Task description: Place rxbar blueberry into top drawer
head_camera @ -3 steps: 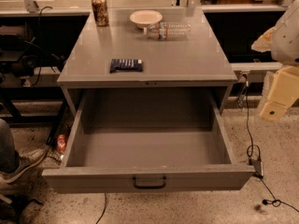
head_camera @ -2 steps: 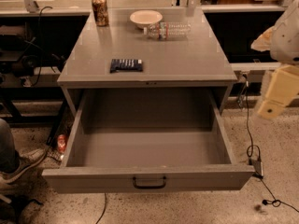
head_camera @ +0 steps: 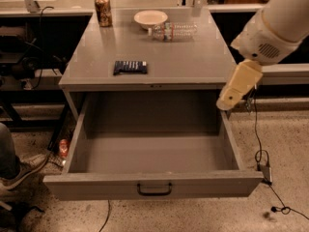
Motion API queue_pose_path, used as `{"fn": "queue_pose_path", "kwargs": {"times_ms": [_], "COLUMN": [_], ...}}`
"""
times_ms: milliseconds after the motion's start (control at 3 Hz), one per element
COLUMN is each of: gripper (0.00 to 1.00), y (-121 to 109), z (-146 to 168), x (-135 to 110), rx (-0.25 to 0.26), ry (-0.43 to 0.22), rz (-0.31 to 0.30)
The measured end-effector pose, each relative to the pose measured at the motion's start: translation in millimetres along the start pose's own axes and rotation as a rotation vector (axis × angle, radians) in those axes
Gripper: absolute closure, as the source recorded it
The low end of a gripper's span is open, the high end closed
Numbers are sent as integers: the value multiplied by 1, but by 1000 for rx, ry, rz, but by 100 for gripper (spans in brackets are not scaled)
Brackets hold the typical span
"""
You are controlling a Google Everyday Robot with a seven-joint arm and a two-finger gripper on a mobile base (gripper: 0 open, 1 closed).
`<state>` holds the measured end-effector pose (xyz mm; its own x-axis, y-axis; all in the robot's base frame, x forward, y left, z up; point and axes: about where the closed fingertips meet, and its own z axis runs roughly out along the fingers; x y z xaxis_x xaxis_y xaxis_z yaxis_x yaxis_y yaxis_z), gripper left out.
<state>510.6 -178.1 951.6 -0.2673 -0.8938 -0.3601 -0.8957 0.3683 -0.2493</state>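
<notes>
Next, my gripper goes to the middle of the rxbar blueberry (head_camera: 131,67) on the grey cabinet top and closes there.
The rxbar blueberry (head_camera: 130,66), a flat dark navy wrapper, lies on the grey cabinet top (head_camera: 193,62) near its front left. The top drawer (head_camera: 154,181) is pulled wide open below it, and nothing shows inside. It has a small black handle (head_camera: 154,190) at the centre of its front. My arm comes in from the upper right. The gripper (head_camera: 228,102) hangs at the end of a cream link, over the drawer's right rear corner, well right of the bar and holding nothing I can see.
A brown can (head_camera: 103,9), a white bowl (head_camera: 150,18) and a clear plastic bottle (head_camera: 174,31) lying on its side are at the back of the cabinet top. A red can (head_camera: 63,148) and a person's shoe (head_camera: 19,170) are on the floor at left. Cables (head_camera: 263,163) lie at right.
My arm has swung left from the right edge of view, towards the cabinet. The gripper end now hangs at the drawer's right rear corner. The bar and drawer have not moved.
</notes>
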Motion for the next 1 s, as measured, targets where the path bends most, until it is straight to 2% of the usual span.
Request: {"fn": "queue_pose_path", "kwargs": {"times_ms": [333, 667, 1000], "gripper": [0, 0, 0], "y": [-25, -25, -41], "z": [35, 35, 47], "x": [-26, -26, -70], "rx": [-3, -3, -8], "ry": [-150, -150, -255], "rz": [118, 118, 33]}}
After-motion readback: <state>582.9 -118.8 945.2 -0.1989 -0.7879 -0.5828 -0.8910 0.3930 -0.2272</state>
